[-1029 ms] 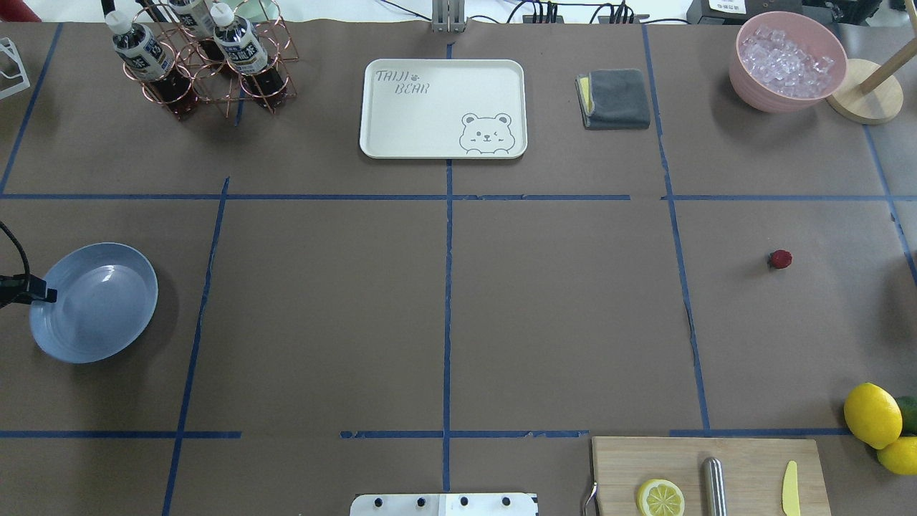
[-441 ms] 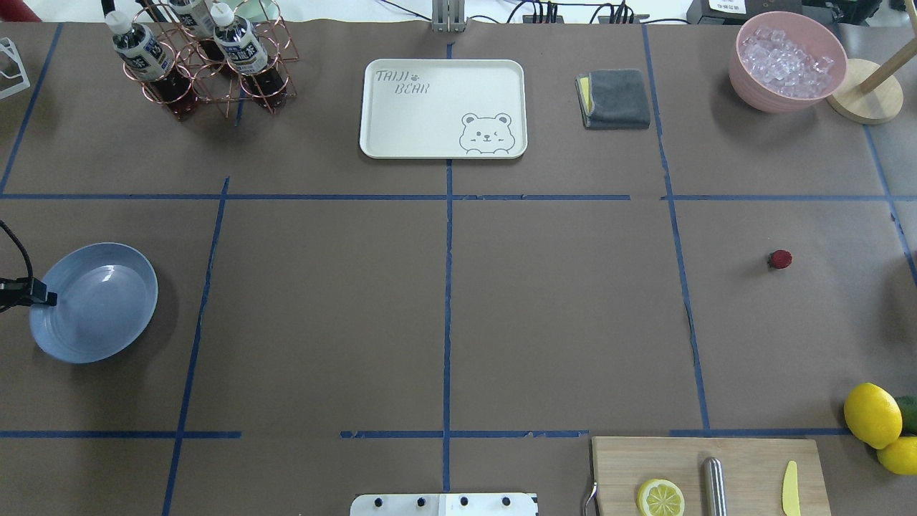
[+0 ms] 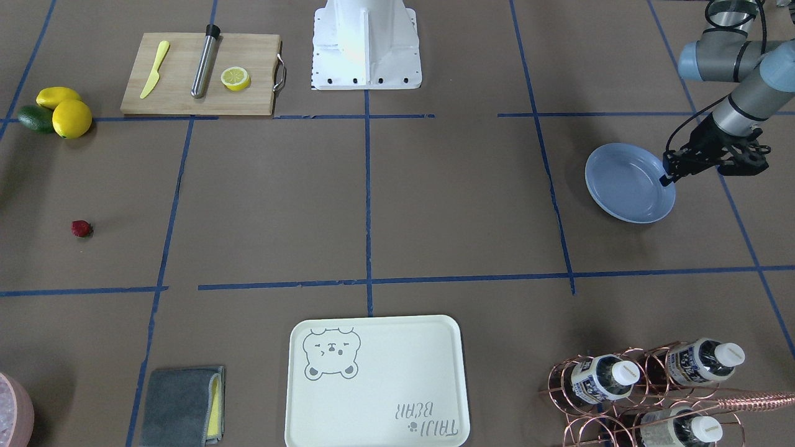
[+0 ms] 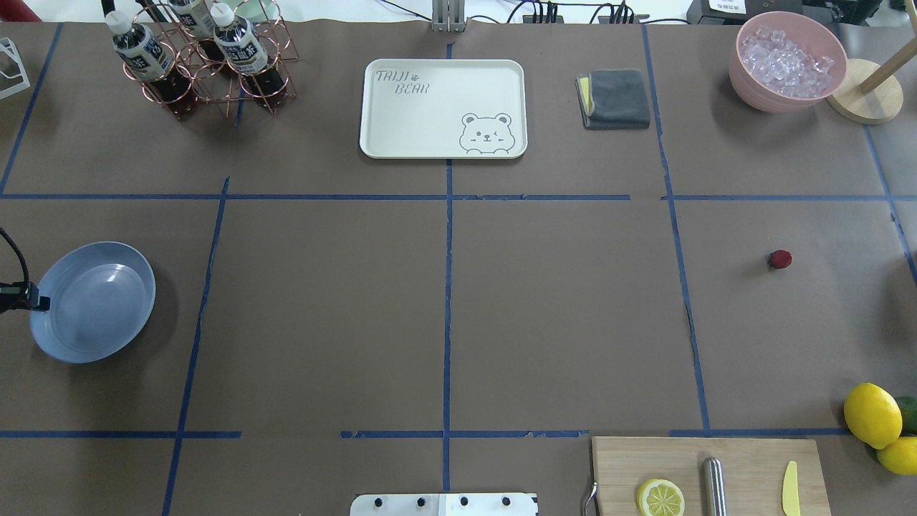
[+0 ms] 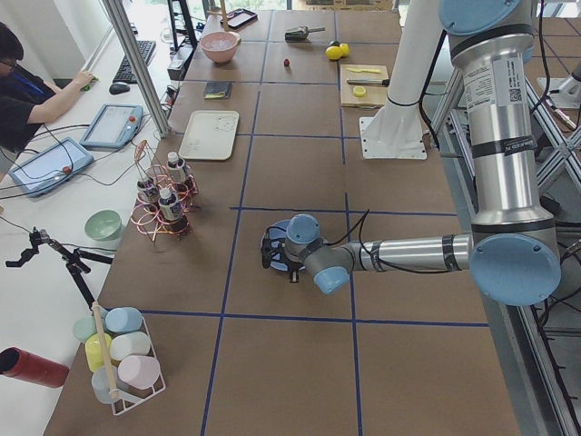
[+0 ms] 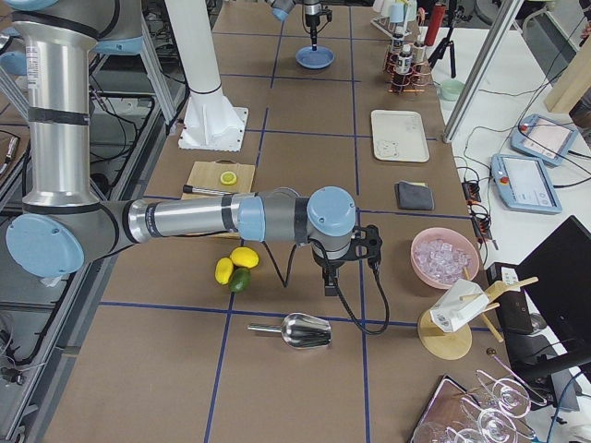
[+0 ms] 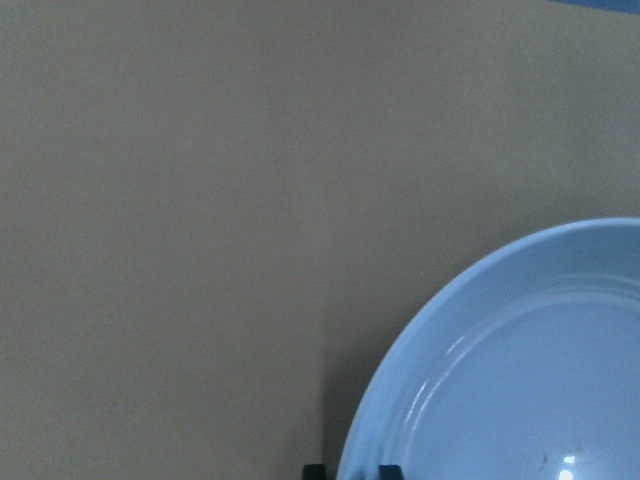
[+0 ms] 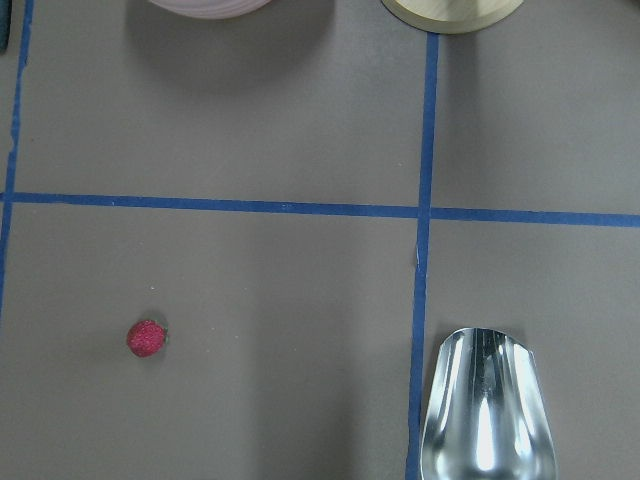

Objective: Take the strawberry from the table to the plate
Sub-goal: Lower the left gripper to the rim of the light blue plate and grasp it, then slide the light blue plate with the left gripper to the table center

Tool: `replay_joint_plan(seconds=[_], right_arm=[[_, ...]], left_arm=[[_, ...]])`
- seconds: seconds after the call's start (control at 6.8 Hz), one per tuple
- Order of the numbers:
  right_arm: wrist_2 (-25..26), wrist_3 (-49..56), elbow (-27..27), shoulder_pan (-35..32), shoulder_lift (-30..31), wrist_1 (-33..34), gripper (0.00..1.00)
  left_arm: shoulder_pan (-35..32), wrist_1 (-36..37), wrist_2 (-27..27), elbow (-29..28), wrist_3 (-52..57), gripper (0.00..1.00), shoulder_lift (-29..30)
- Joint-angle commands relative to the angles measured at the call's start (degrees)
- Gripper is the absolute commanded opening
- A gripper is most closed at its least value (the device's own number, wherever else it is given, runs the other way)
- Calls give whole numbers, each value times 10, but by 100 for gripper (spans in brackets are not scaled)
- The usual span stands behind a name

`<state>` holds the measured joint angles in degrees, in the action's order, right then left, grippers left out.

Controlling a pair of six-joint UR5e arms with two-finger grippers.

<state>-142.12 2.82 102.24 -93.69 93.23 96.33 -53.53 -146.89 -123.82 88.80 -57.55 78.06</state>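
My left gripper will let go of the light-blue plate on the blue line point(image 3: 366, 187) between the white stand and the bear tray.
The strawberry point(image 4: 780, 259), small and dark red, lies alone on the brown paper table point(image 4: 559, 308) at the right; it also shows in the front view point(image 3: 81, 228) and the right wrist view point(image 8: 146, 338). The light-blue plate point(image 4: 97, 315) sits at the far left. My left gripper point(image 4: 41, 303) is shut on the plate's left rim; in the left wrist view its two fingertips point(image 7: 312, 471) straddle the rim of the plate point(image 7: 520, 380). My right gripper point(image 6: 330, 281) shows only in the right side view, hanging near the lemons; I cannot tell whether it is open or shut.
A cutting board point(image 4: 745, 459) with a lemon half point(image 4: 660, 497), metal rod and yellow knife lies at the front right, beside whole lemons point(image 4: 872, 414). At the back stand a bear tray point(image 4: 443, 107), grey cloth point(image 4: 615, 98), ice bowl point(image 4: 786, 61) and bottle rack point(image 4: 208, 61). A metal scoop point(image 8: 487, 405) lies near the strawberry.
My left gripper has drawn slightly to the left, and the plate has shifted a little left with it. The strawberry has not moved.
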Motion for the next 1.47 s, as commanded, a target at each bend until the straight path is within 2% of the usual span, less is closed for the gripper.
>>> replay_joint_plan(seconds=[0.0, 0.15, 0.29, 0.44, 0.59, 0.74, 0.88, 1.18, 1.32], right_arm=[[0, 0, 2, 0, -1, 0, 100], [0, 0, 4, 0, -2, 0, 100], [1, 0, 3, 0, -6, 0, 100], [-6, 0, 4, 1, -9, -1, 100], [-20, -1, 4, 1, -14, -1, 100], [-20, -47, 5, 7, -26, -2, 100], [-15, -103, 18, 36, -43, -2, 100], [-4, -196, 46, 96, -50, -3, 100], [5, -208, 58, 118, -60, -3, 100]], left_arm=[[-8, 5, -91, 49, 2, 0, -23], [-47, 5, -136, 77, 2, 0, -25], [-80, 5, -151, 108, -4, 0, -21], [-80, 7, -150, 125, -13, 0, -11], [-76, 11, -148, 121, -107, 0, 50], [-53, 15, -144, 118, -192, 0, 107], [-4, 23, -110, 120, -265, 0, 152], [69, 127, -18, 127, -346, 0, 255], [111, 165, 34, 125, -373, 0, 296]])
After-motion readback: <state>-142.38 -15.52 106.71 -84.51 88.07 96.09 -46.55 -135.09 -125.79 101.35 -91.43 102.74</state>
